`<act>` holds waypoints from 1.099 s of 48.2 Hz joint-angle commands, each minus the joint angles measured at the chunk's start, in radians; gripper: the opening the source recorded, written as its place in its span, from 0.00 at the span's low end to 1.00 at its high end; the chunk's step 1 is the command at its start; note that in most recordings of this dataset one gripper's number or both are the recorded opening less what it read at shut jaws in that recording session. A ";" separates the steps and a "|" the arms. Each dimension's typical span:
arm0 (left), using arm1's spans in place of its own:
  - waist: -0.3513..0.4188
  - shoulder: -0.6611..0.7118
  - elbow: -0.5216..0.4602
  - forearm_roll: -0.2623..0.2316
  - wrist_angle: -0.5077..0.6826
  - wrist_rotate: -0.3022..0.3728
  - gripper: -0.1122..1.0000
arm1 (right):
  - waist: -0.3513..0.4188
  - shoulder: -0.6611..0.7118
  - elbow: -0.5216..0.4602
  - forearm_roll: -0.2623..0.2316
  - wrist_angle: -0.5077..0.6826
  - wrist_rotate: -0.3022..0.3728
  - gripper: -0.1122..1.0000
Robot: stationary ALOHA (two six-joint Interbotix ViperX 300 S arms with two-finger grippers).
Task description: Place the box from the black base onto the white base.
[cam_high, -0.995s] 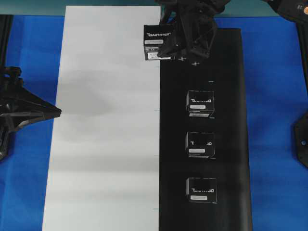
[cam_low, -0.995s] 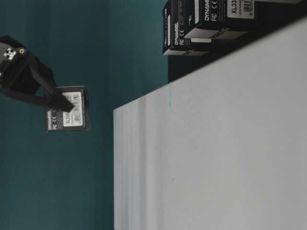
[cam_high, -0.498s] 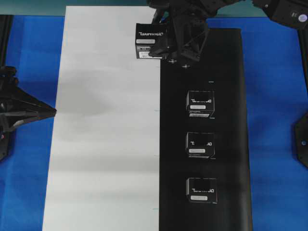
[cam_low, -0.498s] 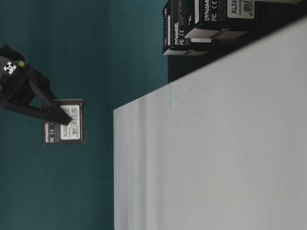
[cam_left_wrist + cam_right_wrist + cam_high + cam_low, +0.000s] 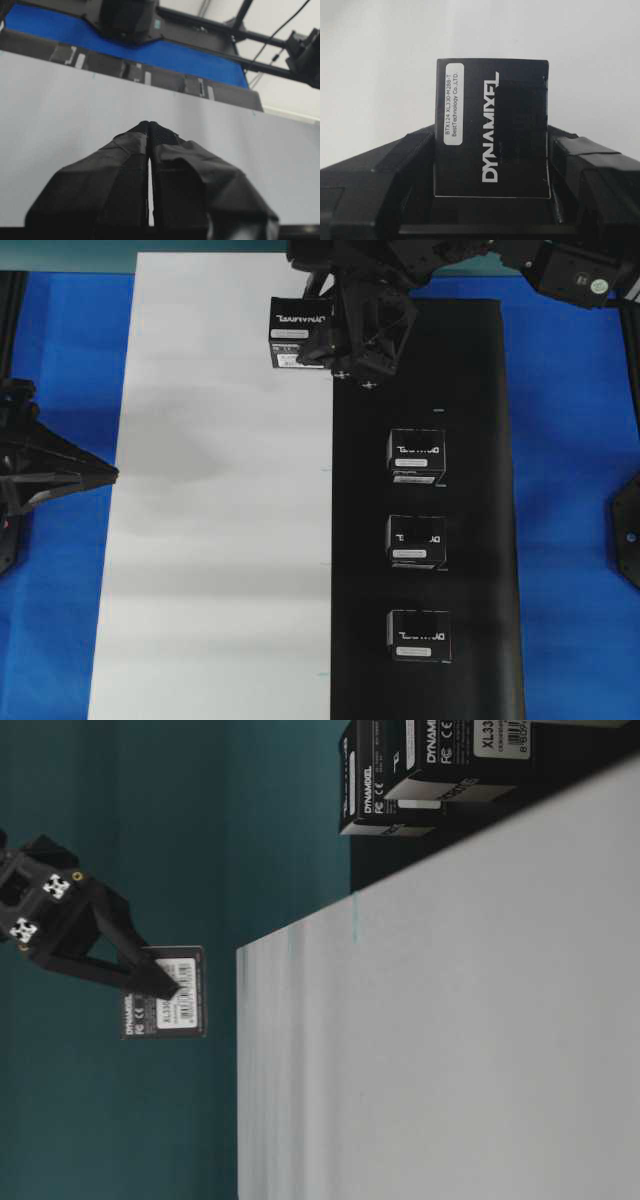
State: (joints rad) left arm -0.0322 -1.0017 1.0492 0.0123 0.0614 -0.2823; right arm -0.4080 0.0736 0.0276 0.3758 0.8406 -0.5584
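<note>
The robot's right gripper will release the black box, now hanging clear of the white base, on the white base's far end point(image 5: 305, 339), close beside the black base.
My right gripper point(image 5: 328, 335) is shut on a black box point(image 5: 298, 332) with white lettering and holds it in the air over the far end of the white base point(image 5: 220, 520), just left of its seam with the black base point(image 5: 480, 420). In the table-level view the box point(image 5: 165, 1005) hangs clear of the white base point(image 5: 450, 1040). In the right wrist view the box point(image 5: 492, 130) sits between the fingers point(image 5: 405, 155). My left gripper point(image 5: 105, 473) is shut and empty at the white base's left edge; it also shows in the left wrist view point(image 5: 149, 126).
Three alike boxes stand in a row on the black base: far point(image 5: 416, 455), middle point(image 5: 415, 540) and near point(image 5: 419, 633). Blue table cover point(image 5: 570, 490) lies on both sides of the bases.
My right gripper has carried the box leftward from over the seam to over the white base, and closer to the board. My left gripper has drawn back slightly to the left.
</note>
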 commanded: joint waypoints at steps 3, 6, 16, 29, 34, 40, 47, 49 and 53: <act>-0.009 0.011 -0.021 0.002 -0.005 -0.018 0.10 | 0.011 0.008 0.006 0.002 -0.029 0.002 0.66; -0.017 0.012 -0.021 0.002 -0.005 -0.026 0.10 | 0.011 0.008 0.012 0.002 -0.046 0.002 0.66; -0.023 0.012 -0.021 0.002 -0.005 -0.028 0.10 | 0.011 0.008 0.051 0.002 -0.075 -0.002 0.66; -0.021 0.014 -0.021 0.002 -0.006 -0.028 0.10 | 0.011 0.008 0.086 -0.026 -0.114 -0.006 0.66; -0.023 0.014 -0.020 0.002 -0.005 -0.028 0.10 | 0.011 0.009 0.089 -0.037 -0.127 -0.006 0.66; -0.023 0.015 -0.021 0.002 -0.005 -0.028 0.10 | 0.011 0.011 0.091 -0.037 -0.124 -0.008 0.66; -0.021 0.015 -0.020 0.002 -0.005 -0.028 0.10 | 0.012 0.015 0.094 -0.037 -0.109 -0.008 0.66; -0.023 0.015 -0.020 0.002 -0.005 -0.028 0.10 | 0.012 0.017 0.095 -0.037 -0.106 -0.008 0.66; -0.023 0.018 -0.020 0.002 -0.005 -0.028 0.10 | 0.012 0.018 0.098 -0.037 -0.103 -0.008 0.67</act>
State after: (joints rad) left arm -0.0537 -0.9940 1.0508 0.0123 0.0614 -0.3099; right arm -0.4065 0.0767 0.1212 0.3421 0.7348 -0.5660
